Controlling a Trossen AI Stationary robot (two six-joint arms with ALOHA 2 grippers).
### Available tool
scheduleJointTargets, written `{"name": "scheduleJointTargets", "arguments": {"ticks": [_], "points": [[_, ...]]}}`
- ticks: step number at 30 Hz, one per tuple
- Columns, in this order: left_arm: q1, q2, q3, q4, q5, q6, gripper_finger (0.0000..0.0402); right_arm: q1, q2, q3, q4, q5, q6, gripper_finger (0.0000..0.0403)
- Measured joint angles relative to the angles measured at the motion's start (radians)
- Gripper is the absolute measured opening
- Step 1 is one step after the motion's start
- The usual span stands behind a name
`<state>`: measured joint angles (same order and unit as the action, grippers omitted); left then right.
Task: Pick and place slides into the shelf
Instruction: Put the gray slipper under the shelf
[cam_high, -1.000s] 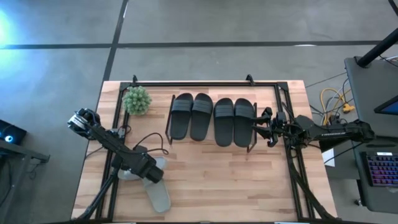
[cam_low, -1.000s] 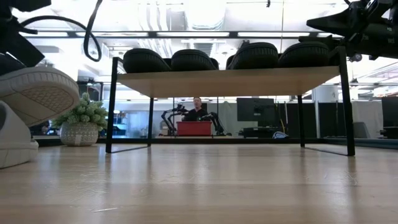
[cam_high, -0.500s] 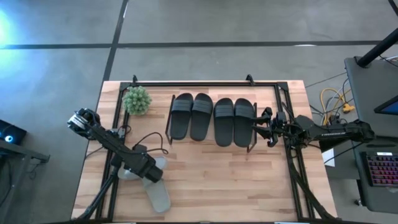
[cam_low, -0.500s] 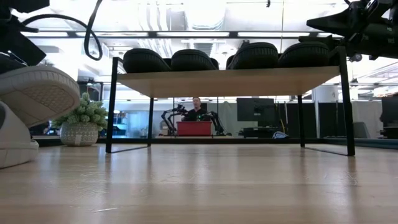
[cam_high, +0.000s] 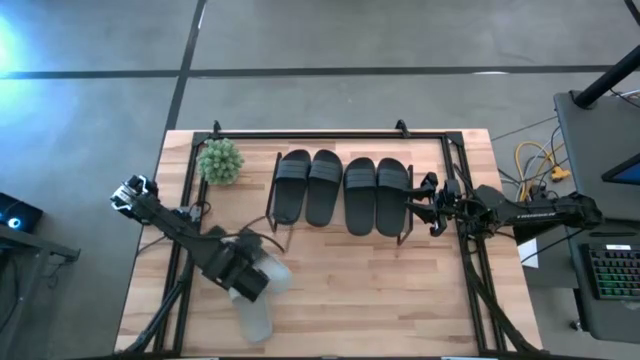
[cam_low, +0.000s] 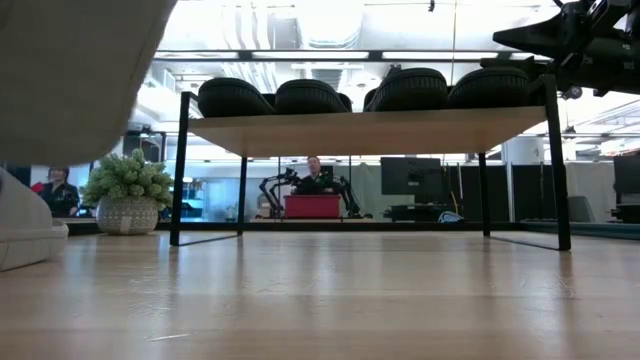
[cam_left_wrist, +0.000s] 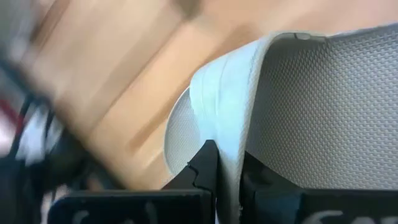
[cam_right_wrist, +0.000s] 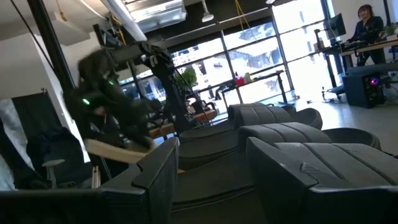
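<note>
My left gripper needs to put the pale grey-green slide down on the bare wood (cam_high: 348, 272) in front of the middle of the shelf. The slide is still held above the table.
My left gripper (cam_high: 243, 278) is shut on a pale grey-green slide (cam_high: 268, 272) and holds it above the table's near left part. In the low view that slide (cam_low: 70, 70) fills the upper left corner. A second pale slide (cam_high: 252, 318) lies flat on the table just below it. Several black slides (cam_high: 325, 185) sit side by side on the shelf (cam_low: 370, 130). Beside the shelf's right end my right gripper (cam_high: 418, 200) waits open with nothing between its fingers (cam_right_wrist: 155, 174). My left gripper pinches a thin curved wall of the pale slide (cam_left_wrist: 229, 163), which looks like the strap's edge, between its two fingers. One finger (cam_left_wrist: 205, 165) is on the smooth outer side and the other on the dotted inner side. The fingers point steeply down. The slide is lifted clear of the table.
A small potted plant (cam_high: 220, 160) stands at the far left, beside the shelf. Black rails (cam_high: 320, 133) edge the table. Bare wood lies in front of the shelf, across the table's near middle and right. People show in the room beyond.
My left gripper has risen and rolled, carrying the pale slide with it. The slide, which leaned on the other pale slide, is now lifted clear and has shifted a little toward the table's right. The second pale slide has stayed on the table.
</note>
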<state>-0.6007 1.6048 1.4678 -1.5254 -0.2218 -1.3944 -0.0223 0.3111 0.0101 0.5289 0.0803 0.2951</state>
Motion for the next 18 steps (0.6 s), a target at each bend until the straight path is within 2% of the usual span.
{"name": "scheduleJointTargets", "arguments": {"ticks": [3,11,13,18], "points": [[-0.003,0.034,0.107,0.034,-0.060,0.151,0.0001,0.000,0.000,0.000,0.000,0.000,0.000,0.0183],[-0.003,0.192,0.305,0.043,-0.091,0.534,0.0000,0.000,0.000,0.000,0.000,0.000,0.000,0.0183],[-0.003,0.228,0.335,0.044,-0.134,0.573,0.0000,0.000,0.000,0.000,0.000,0.000,0.000,0.0183],[-0.001,0.284,0.379,0.053,-0.317,0.602,0.0000,0.000,0.000,0.000,0.000,0.000,0.000,0.0183]]}}
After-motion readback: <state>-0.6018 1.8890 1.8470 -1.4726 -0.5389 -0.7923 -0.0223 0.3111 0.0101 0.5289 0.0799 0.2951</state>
